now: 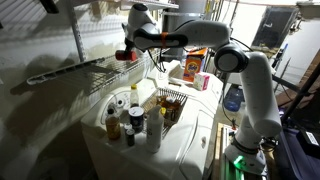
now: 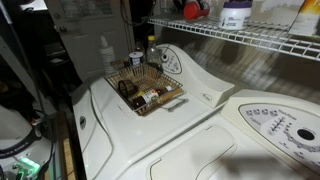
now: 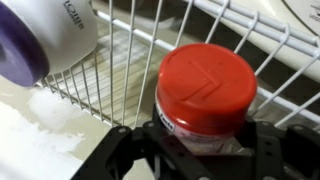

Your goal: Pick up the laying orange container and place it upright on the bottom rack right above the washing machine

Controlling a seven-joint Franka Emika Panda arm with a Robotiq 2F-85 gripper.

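Observation:
Next, my gripper lets go of the orange container on the bottom rack (image 1: 106, 68) close to the upright wall bar.
The orange container (image 3: 205, 85) has a red cap and a whitish labelled body. It is held tipped over the rods of the bottom rack (image 3: 128, 85). My gripper (image 3: 200, 138) is shut on the container, one finger on each side of its body. In an exterior view the gripper (image 1: 128, 52) holds the container (image 1: 124, 56) at the rack (image 1: 80, 70), above the washing machine (image 1: 195, 140). The container (image 2: 192, 9) also shows at the rack (image 2: 255, 40) above the washing machine's white top (image 2: 200, 110).
A white jug with a purple lid (image 3: 40, 40) (image 2: 235, 15) stands on the rack close beside the container. A wire basket (image 2: 173, 96) of bottles sits on the washer. Several bottles (image 1: 130, 120) and a large orange box (image 1: 195, 65) stand nearby.

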